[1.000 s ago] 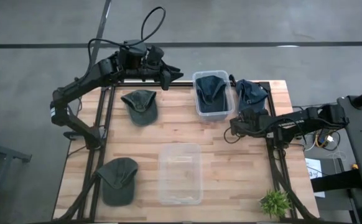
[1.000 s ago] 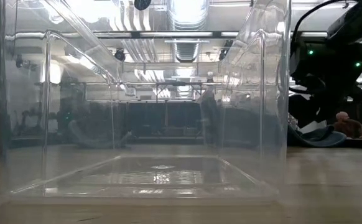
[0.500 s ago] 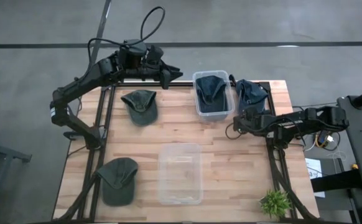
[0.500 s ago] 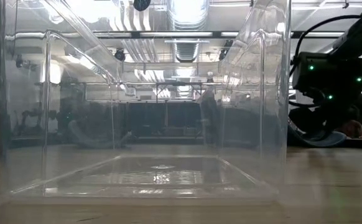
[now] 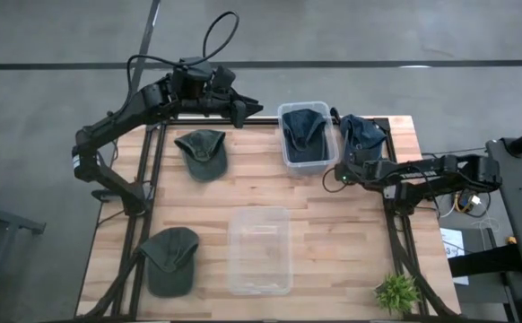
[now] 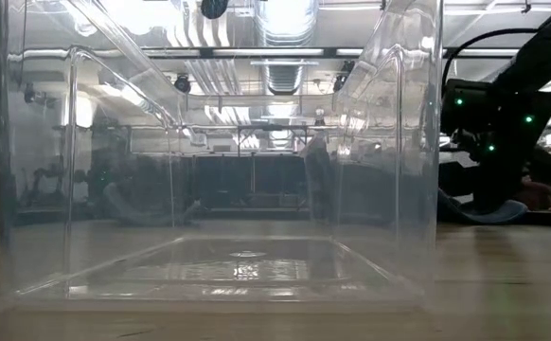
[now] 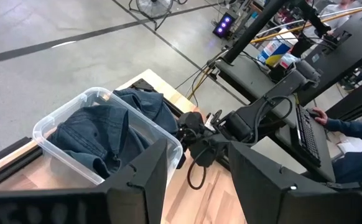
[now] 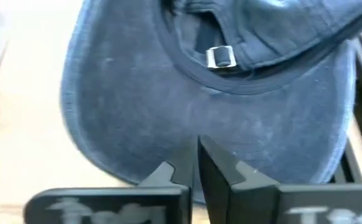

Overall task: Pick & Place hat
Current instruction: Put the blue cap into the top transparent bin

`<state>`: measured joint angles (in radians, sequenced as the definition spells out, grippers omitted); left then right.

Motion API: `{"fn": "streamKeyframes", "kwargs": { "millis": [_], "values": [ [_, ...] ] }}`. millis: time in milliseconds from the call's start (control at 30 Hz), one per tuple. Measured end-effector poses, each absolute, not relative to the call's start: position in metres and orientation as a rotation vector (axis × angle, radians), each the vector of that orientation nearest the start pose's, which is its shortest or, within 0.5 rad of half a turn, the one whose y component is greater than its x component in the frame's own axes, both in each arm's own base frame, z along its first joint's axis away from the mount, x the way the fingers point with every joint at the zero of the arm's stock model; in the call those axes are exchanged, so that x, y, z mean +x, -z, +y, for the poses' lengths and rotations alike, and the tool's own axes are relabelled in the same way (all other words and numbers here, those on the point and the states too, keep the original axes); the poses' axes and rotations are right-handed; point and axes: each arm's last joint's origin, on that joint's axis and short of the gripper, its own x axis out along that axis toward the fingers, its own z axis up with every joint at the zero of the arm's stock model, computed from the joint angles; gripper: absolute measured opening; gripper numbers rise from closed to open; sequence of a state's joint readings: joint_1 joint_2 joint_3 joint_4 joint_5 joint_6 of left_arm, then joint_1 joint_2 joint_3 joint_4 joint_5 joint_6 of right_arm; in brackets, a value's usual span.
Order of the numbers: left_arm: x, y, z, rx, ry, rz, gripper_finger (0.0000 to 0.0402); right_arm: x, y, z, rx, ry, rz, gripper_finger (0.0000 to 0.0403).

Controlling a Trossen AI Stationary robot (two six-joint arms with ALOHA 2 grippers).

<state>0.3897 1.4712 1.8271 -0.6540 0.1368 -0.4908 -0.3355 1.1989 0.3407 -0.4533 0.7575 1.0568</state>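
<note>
The robot's right gripper has its shut fingers over the flat middle of the blue hat's brim, so it should open, shift and pinch the brim's edge (image 8: 78, 134) facing the small tub.
A blue denim hat (image 5: 362, 135) lies at the table's far right corner, its inside up, the strap buckle (image 8: 220, 57) showing. My right gripper (image 8: 196, 163) stands over its brim (image 8: 137, 118), fingers shut, also seen in the low view (image 6: 489, 194). My left gripper (image 5: 243, 113) hangs open above the far edge, touching nothing. Another denim hat (image 5: 304, 133) fills a small clear tub (image 5: 283, 154). Two green hats (image 5: 201, 151) (image 5: 171, 258) rest flat on the table's left side. My right gripper comes at the blue hat from above, slanting down from the table's right. Its shut fingertips (image 8: 187, 158) stand on the middle of the brim (image 8: 196, 127), near its free edge. Whether any cloth is caught between them I cannot tell. The hat lies on the table.
A large clear bin (image 5: 259, 249) stands in the table's near middle and fills the low view (image 6: 228, 161). A small green plant (image 5: 397, 292) sits at the near right corner. A person's hand and sleeve (image 7: 349, 127) show at a desk beyond the table.
My right gripper has moved a little toward the far edge and come down onto the blue hat's brim, and its fingers have shut. The hat lies where it was.
</note>
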Motion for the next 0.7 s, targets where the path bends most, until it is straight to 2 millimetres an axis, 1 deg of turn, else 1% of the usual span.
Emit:
{"fn": "streamKeyframes", "kwargs": {
  "millis": [200, 300, 467, 567, 700],
  "values": [
    [0.274, -0.48, 0.108, -0.562, -0.317, 0.222, 0.0163, 0.144, -0.132, -0.071, 0.509, 1.482, 0.752, 0.0008],
    [0.274, -0.479, 0.108, -0.563, -0.317, 0.222, 0.0163, 0.147, -0.138, -0.071, 0.494, 1.448, 0.774, 0.0008],
    [0.274, -0.479, 0.108, -0.562, -0.318, 0.223, 0.0163, 0.144, -0.136, -0.069, 0.491, 1.435, 0.816, 0.0011],
    [0.274, -0.479, 0.108, -0.562, -0.318, 0.223, 0.0163, 0.14, -0.13, -0.067, 0.479, 1.436, 0.849, 0.0033],
    [0.274, -0.479, 0.108, -0.552, -0.317, 0.225, 0.0163, 0.139, -0.128, -0.066, 0.523, 1.418, 0.86, 0.0095]
  ]
}}
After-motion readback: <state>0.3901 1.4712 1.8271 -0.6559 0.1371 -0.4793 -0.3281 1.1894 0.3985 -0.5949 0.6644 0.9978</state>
